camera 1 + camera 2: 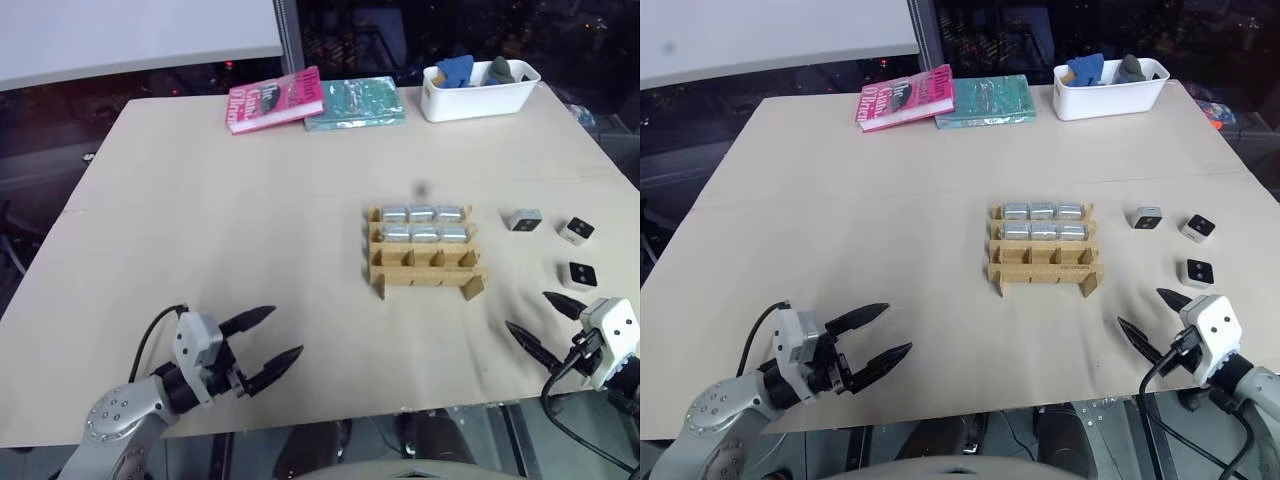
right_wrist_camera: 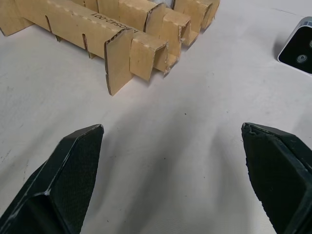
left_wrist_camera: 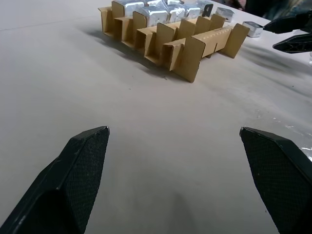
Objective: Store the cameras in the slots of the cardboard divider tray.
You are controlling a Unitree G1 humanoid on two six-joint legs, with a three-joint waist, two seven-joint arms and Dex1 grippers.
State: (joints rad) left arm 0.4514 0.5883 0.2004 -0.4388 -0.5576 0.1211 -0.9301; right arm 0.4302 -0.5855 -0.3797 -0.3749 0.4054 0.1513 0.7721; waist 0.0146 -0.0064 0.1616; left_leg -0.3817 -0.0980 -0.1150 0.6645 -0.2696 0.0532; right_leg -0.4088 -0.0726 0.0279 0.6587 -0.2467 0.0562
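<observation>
I will next move my right gripper to the loose camera closest to me and close on that camera's sides [image 1: 578, 277], around its black front.
The cardboard divider tray [image 1: 425, 262] stands right of the table's middle. Silver cameras [image 1: 422, 213] fill its far row and its middle row, three in each; the near row's slots hold nothing. Three loose cameras lie on the table to the tray's right: one [image 1: 523, 221] nearest the tray, one [image 1: 577, 230] farther right, one [image 1: 582, 274] closer to me. My right gripper [image 1: 527, 311] hangs open just short of that last camera, nothing between its fingers. My left gripper [image 1: 286, 331] is open near the front left, far from the tray [image 3: 195, 44].
A pink book [image 1: 275, 100] and a teal book [image 1: 355, 103] lie at the table's far edge. Beside them, a white bin [image 1: 478, 90] holds blue and grey items. The table's front edge runs just below both grippers.
</observation>
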